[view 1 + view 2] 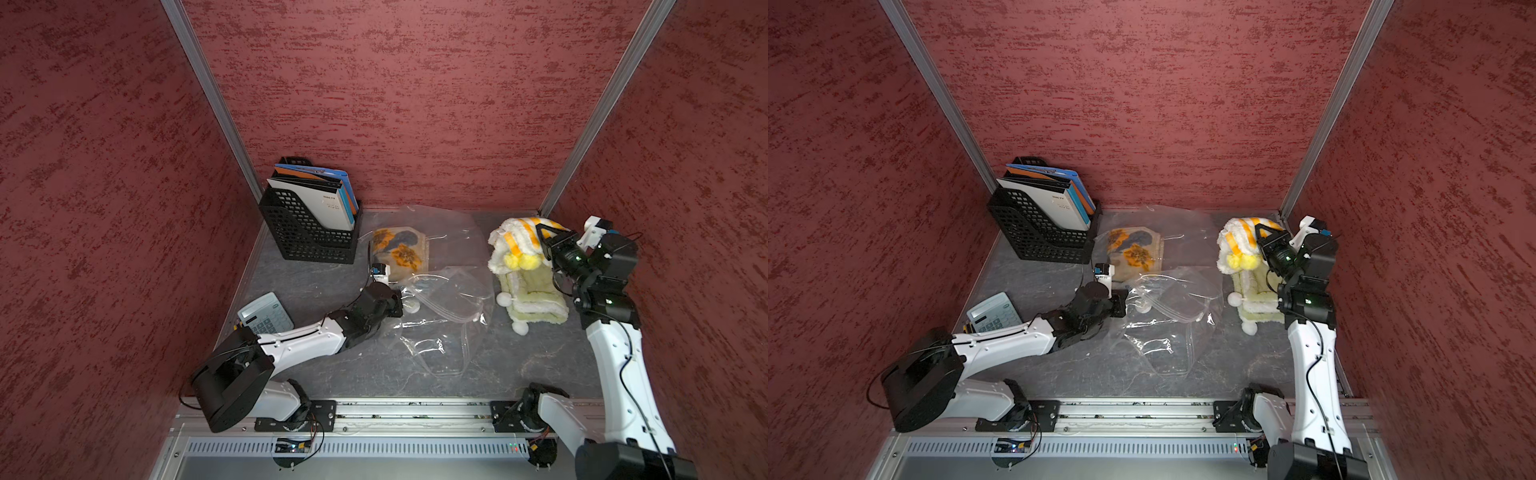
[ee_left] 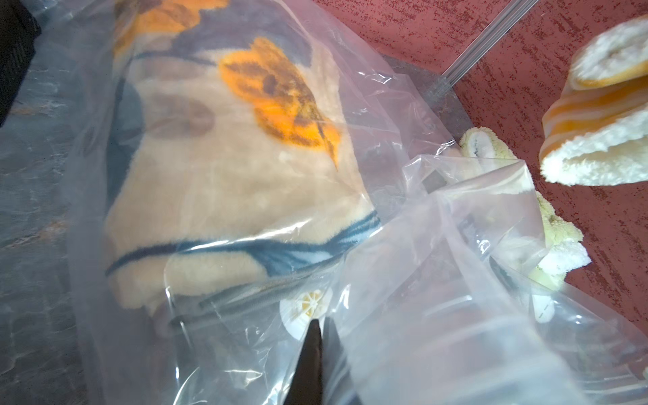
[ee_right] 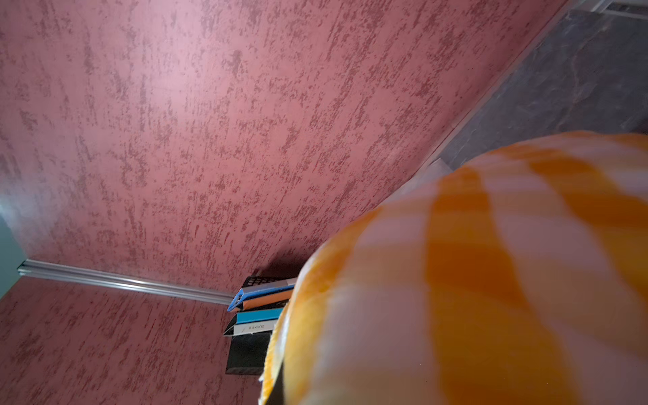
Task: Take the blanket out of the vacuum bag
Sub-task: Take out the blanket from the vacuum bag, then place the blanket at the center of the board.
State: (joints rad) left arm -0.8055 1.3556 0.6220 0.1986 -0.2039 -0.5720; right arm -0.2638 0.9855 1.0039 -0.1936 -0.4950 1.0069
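Observation:
Next, my right gripper releases the striped blanket on top of the pale green blanket [image 1: 530,288] next to the vacuum bag.
The vacuum bag [image 1: 440,320] [image 1: 1167,316] lies crumpled and clear mid-table, its round white valve [image 2: 305,308] just ahead of my left gripper [image 1: 400,305] [image 2: 321,324]. That gripper is shut, with the bag's film pinched between its black fingers. A beige blanket with orange flowers [image 1: 401,249] [image 2: 228,157] lies under clear plastic behind it. My right gripper [image 1: 542,232] [image 1: 1262,232] is shut on a fleecy orange-and-white striped blanket [image 1: 515,245] [image 3: 456,280] with pom-poms. It is outside the bag, lifted above a separate pale green blanket [image 1: 536,299] on the table. The blanket hides the right fingertips in the right wrist view.
A black mesh file rack [image 1: 307,232] holding folders stands at the back left. A calculator [image 1: 266,318] lies at the left beside my left arm. Red walls close in on three sides. A metal rail [image 1: 395,415] runs along the front edge.

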